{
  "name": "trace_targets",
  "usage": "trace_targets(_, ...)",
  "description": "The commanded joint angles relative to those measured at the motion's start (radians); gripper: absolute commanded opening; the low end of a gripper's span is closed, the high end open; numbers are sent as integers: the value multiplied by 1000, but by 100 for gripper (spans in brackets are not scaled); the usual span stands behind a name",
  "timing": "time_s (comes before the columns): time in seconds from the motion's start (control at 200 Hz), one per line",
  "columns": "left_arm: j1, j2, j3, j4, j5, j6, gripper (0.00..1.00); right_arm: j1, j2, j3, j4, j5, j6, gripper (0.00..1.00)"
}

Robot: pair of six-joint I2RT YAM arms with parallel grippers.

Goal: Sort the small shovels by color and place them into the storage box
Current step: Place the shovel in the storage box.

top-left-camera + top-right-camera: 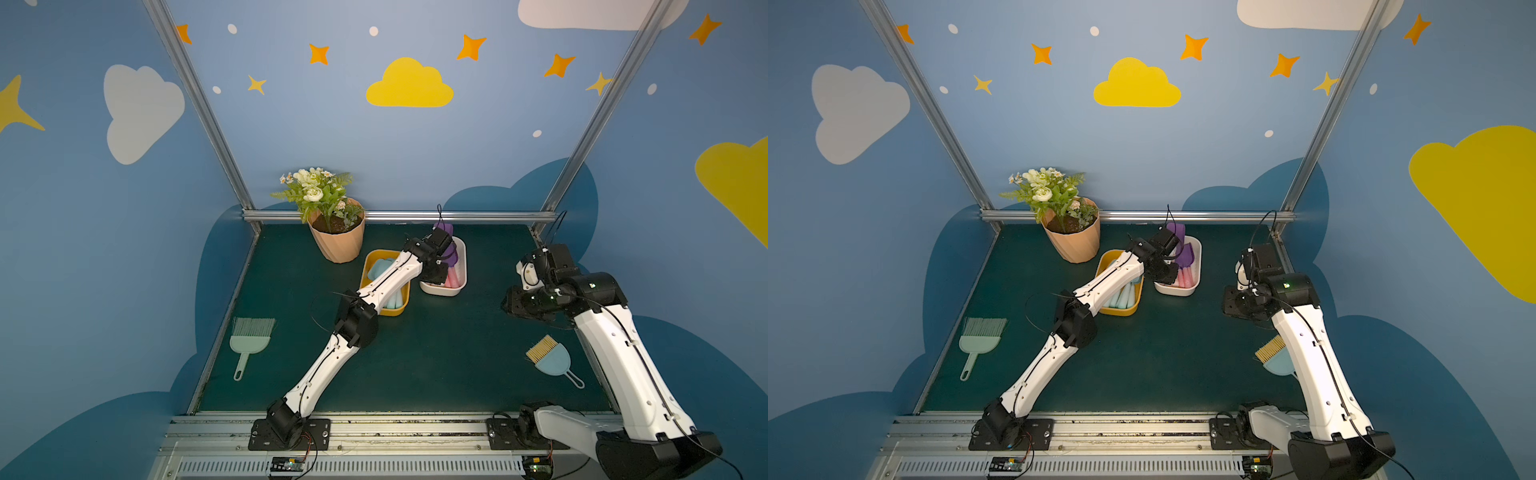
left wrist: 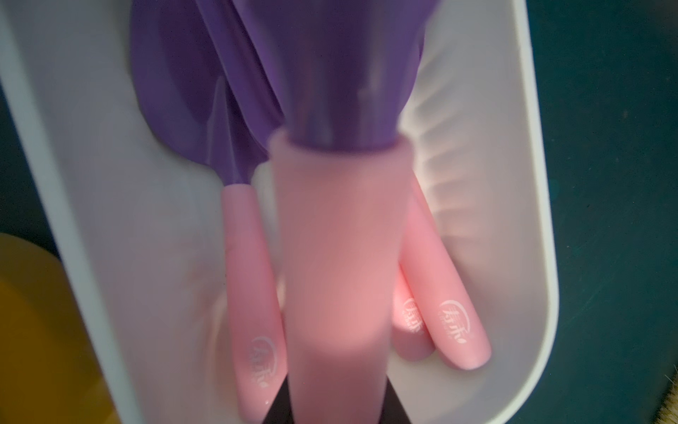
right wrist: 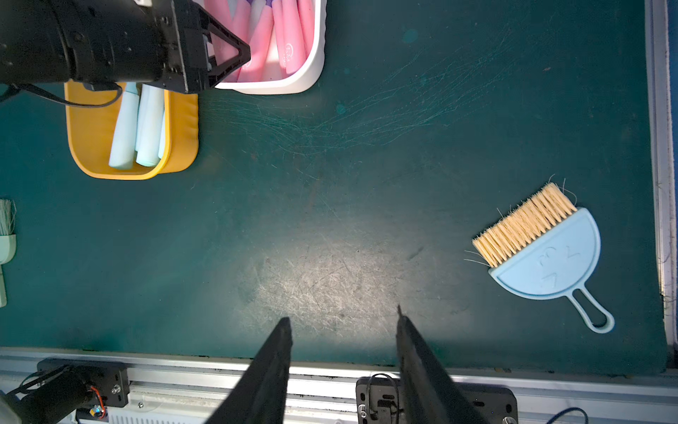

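Note:
My left gripper needs to release the purple shovel, now held over the white box, so that it comes to rest on the other purple shovels in the white storage box [image 1: 449, 264] [image 2: 339, 169].
My left gripper [image 2: 332, 396] is shut on the pink handle of a purple shovel [image 2: 337, 238]. It holds that shovel over the white storage box [image 2: 535, 183], with the purple blade [image 1: 442, 228] pointing toward the back wall. Several purple shovels with pink handles [image 2: 444, 312] lie in that box. Light blue shovels [image 3: 139, 124] lie in the yellow storage box [image 3: 183, 124] beside it, partly hidden under the left arm in both top views. My right gripper [image 3: 343, 323] hangs open and holds nothing, above the green mat at the right.
A potted plant [image 1: 336, 241] stands at the back, left of the yellow box. A mint-green hand brush [image 1: 249, 336] lies near the mat's left edge. A blue hand brush with tan bristles [image 3: 543, 249] lies near its right edge. An aluminium rail [image 1: 374, 428] runs along the front.

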Motion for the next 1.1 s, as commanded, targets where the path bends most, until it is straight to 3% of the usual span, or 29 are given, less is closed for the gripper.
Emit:
trace_targets(0.0, 1, 25, -5, -27, 15, -11, 7, -5, -15, -17, 6, 2, -8, 48)
trace_targets(0.696, 15, 59, -4, -48, 50, -30, 15, -12, -18, -15, 1, -3, -12, 48)
trace_targets(1.096, 21, 61, -4, -50, 52, -25, 14, -19, -20, -10, -3, -1, -17, 48)
